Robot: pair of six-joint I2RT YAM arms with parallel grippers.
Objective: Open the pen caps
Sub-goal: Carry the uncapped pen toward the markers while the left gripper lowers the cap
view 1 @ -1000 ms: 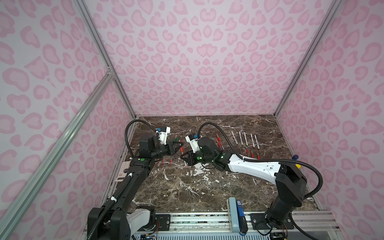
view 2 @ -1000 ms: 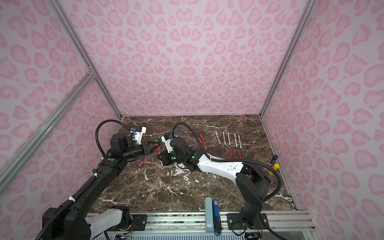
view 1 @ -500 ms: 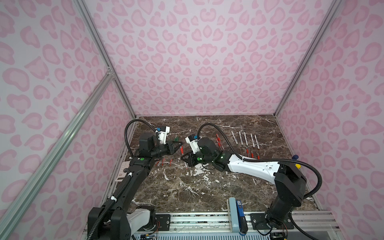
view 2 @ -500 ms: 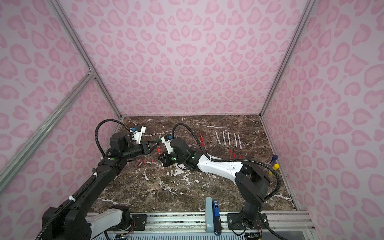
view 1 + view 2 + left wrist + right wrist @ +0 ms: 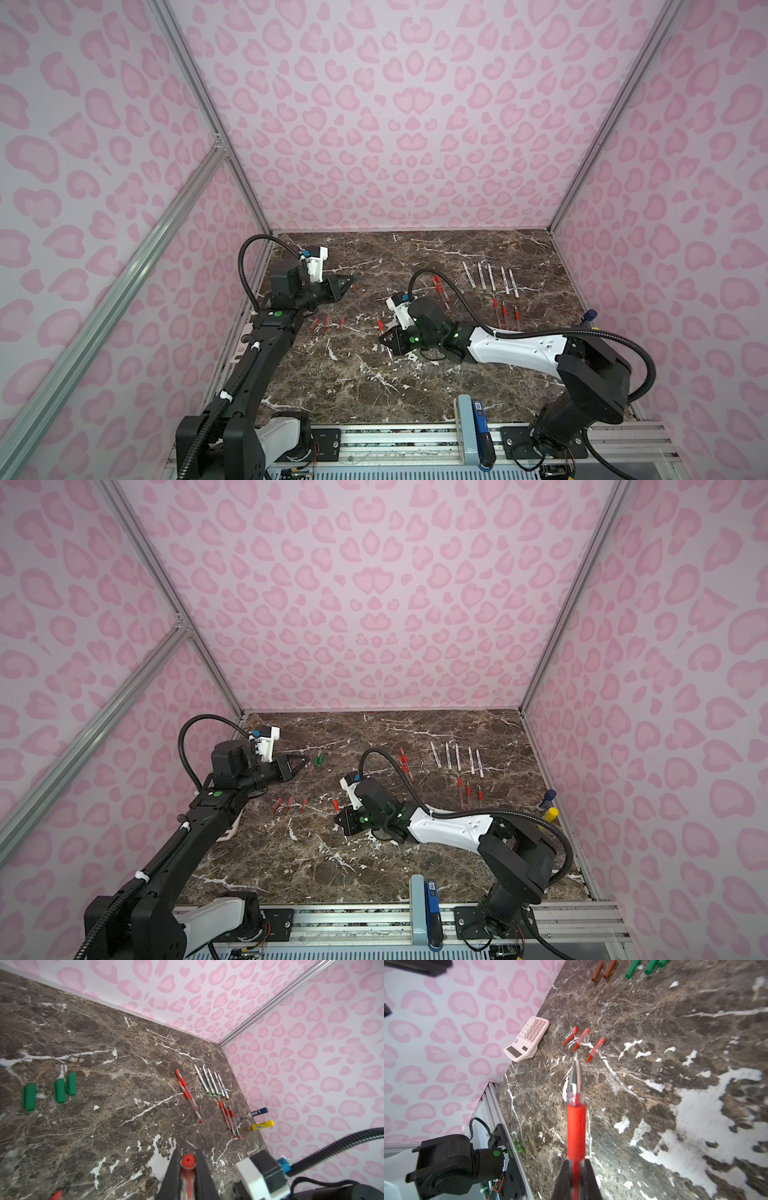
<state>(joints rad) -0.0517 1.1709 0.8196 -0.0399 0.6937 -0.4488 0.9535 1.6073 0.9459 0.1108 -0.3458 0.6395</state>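
Note:
Next, my left gripper puts the red pen cap down next to the loose red caps, toward the big white patch (image 5: 356, 322).
My left gripper (image 5: 188, 1156) is shut on a red pen cap (image 5: 188, 1162), its round end facing the camera; in both top views this gripper (image 5: 351, 285) hangs over the back left of the table. My right gripper (image 5: 576, 1162) is shut on a red pen (image 5: 576, 1126) with its silver tip bare and pointing away. That gripper (image 5: 384, 338) (image 5: 338, 818) sits mid-table, apart from the left one. Three loose red caps (image 5: 581, 1042) (image 5: 327, 324) lie to the left. Three green caps (image 5: 60, 1091) and two brown caps (image 5: 602, 970) lie further back.
A row of white pens (image 5: 490, 278) and two groups of red pens (image 5: 440, 291) (image 5: 505, 313) lie at the back right. A blue-capped tube (image 5: 258, 1112) and a yellow tube (image 5: 262, 1124) rest by the right wall. A pink calculator (image 5: 527, 1041) sits at the left wall.
The two grippers were close together over the table's middle; now they are apart. The right one has drawn toward the front with the pen, and the cap stays in the left one.

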